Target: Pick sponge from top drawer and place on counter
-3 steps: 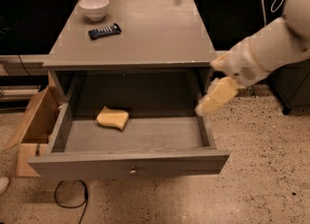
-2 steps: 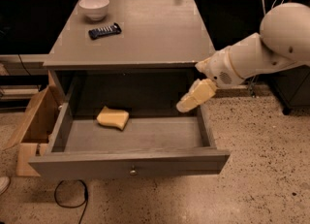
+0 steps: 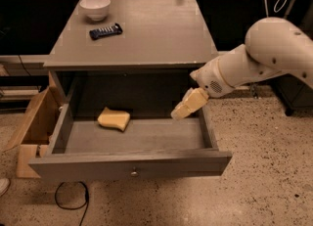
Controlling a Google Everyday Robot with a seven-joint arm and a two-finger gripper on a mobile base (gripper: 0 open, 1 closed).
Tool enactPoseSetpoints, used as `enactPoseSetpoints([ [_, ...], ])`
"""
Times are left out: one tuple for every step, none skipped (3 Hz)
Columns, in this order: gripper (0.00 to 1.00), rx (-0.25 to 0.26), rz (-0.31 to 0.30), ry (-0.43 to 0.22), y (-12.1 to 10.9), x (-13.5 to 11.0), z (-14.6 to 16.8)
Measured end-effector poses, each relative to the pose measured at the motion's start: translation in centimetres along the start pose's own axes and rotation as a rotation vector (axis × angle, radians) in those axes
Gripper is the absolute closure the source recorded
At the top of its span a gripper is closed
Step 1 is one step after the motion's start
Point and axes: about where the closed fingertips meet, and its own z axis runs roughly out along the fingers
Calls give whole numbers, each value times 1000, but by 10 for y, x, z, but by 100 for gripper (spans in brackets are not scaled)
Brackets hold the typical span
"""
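Next, I grip the end of the pale-yellow sponge (image 3: 123,121) facing the open top drawer's middle.
The pale-yellow sponge (image 3: 114,119) lies on the floor of the open top drawer (image 3: 132,165), at its left side near the back. The drawer is pulled far out, its small round knob facing the front. My gripper (image 3: 184,108), with tan fingertips, hangs over the right part of the drawer, about a hand's width to the right of the sponge and above the drawer floor. It holds nothing. The white arm reaches in from the right. The grey-brown counter (image 3: 146,32) is above the drawer.
A white bowl (image 3: 95,7) and a dark remote-like object (image 3: 105,31) sit on the counter's back left. An open cardboard box (image 3: 33,129) stands on the floor left of the drawer. A black cable (image 3: 68,201) lies on the speckled floor in front.
My gripper has moved left and down, from beyond the drawer's right wall to over the drawer's right part. The sponge has not moved.
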Motion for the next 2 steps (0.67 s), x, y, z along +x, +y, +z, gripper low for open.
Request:
enactPoseSetpoints([
  [0,-22,17,62,10,22,68],
  [0,12,20,93,15,28,125],
])
